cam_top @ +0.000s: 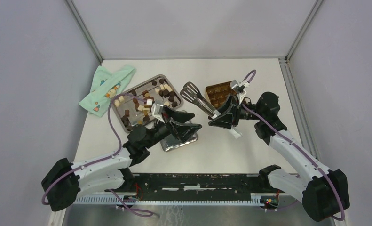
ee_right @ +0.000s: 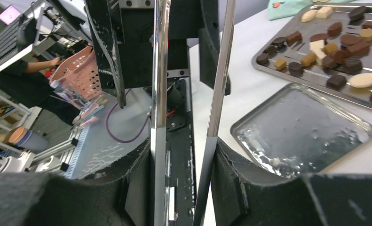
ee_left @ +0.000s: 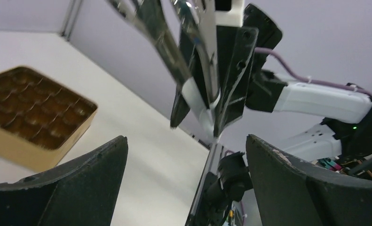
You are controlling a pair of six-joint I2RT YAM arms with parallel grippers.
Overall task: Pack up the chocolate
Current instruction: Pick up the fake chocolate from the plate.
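The tongs' handle end sticks far behind my right gripper, so next my left gripper takes the tongs (cam_top: pixel 203 103) below their heads and draws them forward first.
The chocolate (cam_top: pixel 146 100) is several dark, brown and cream pieces on a metal tray (cam_top: pixel 126 89) at the back left; it also shows in the right wrist view (ee_right: pixel 325 42). The gold tin (cam_top: pixel 220 92) stands open at the back centre, with a brown compartment insert (ee_left: pixel 33 110). My right gripper (cam_top: pixel 216 117) (ee_right: pixel 184 155) is shut on steel tongs (cam_top: pixel 197 96) (ee_right: pixel 158 94), whose heads point to the back left beside the tin. My left gripper (cam_top: pixel 195 121) (ee_left: pixel 186 141) is open and empty, above a small silver tray and facing the right gripper.
A small empty silver tray (cam_top: pixel 181 140) (ee_right: pixel 301 132) lies at the middle front under the left gripper. A green patterned cloth (cam_top: pixel 106 88) lies at the far left beside the chocolate tray. Walls close the table at the back and sides.
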